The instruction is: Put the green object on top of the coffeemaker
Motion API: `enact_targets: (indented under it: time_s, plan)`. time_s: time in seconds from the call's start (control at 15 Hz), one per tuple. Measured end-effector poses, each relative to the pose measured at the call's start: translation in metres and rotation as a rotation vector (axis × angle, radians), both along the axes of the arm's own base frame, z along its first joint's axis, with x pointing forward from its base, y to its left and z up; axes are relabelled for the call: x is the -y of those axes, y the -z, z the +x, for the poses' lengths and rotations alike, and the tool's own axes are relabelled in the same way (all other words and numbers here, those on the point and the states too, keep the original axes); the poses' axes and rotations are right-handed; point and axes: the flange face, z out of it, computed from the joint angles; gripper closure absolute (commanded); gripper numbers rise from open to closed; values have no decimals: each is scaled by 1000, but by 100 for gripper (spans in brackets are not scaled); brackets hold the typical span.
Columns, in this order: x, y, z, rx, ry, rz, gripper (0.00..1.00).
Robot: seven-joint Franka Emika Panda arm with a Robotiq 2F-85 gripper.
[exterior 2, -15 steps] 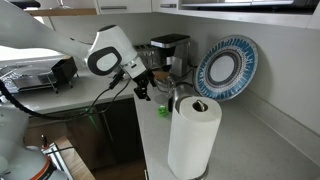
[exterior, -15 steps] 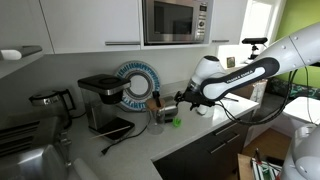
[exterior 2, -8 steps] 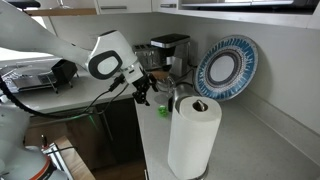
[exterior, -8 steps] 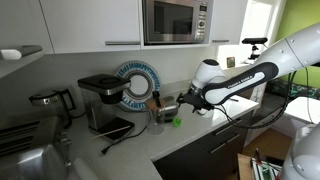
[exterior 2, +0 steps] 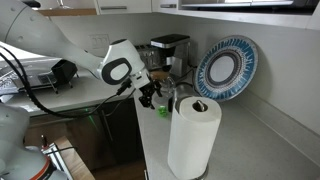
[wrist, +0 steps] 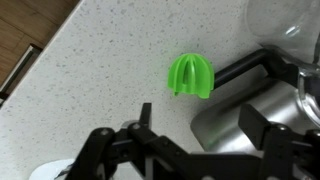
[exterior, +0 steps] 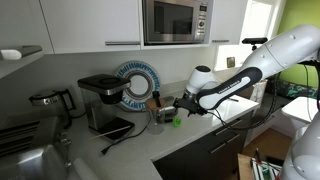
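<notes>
My open fingers are still above the counter and short of the green object, so next I move over the green object and pinch its middle ridge (wrist: 190, 74).
The green object (wrist: 190, 76) is a small bright green ridged piece lying on the speckled counter; it also shows in both exterior views (exterior: 176, 122) (exterior 2: 163, 110). My gripper (wrist: 205, 127) is open and empty, hovering just above and short of it, with the fingers apart and one of them over a silver metal jug (wrist: 235, 112). In both exterior views the gripper (exterior: 168, 108) (exterior 2: 150, 97) hangs low over the counter beside the green object. The black coffeemaker (exterior: 101, 100) (exterior 2: 170, 50) stands further along the counter against the wall.
A silver metal jug with a black handle (wrist: 288, 30) is right by the green object. A paper towel roll (exterior 2: 192, 135) stands near the counter's front edge. A blue-rimmed plate (exterior 2: 227, 68) leans on the wall. A microwave (exterior: 175, 20) hangs above. The counter edge (wrist: 45, 55) is close.
The arm has reached further out and down, bringing the open gripper closer to the green object. The green object has not moved.
</notes>
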Motion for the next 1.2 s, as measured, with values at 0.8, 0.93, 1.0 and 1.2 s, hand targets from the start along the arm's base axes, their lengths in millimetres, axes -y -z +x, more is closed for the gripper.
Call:
enact_targets:
  time_s: [0.8,0.93,1.0,1.2]
  plan:
    - [-7,30,27,-36,-18,-1,87]
    - [-6,31,26,-37,-9,-1,75]
    - [-5,32,26,-36,-4,-2,74]
    - [-1,32,24,-36,7,-2,72]
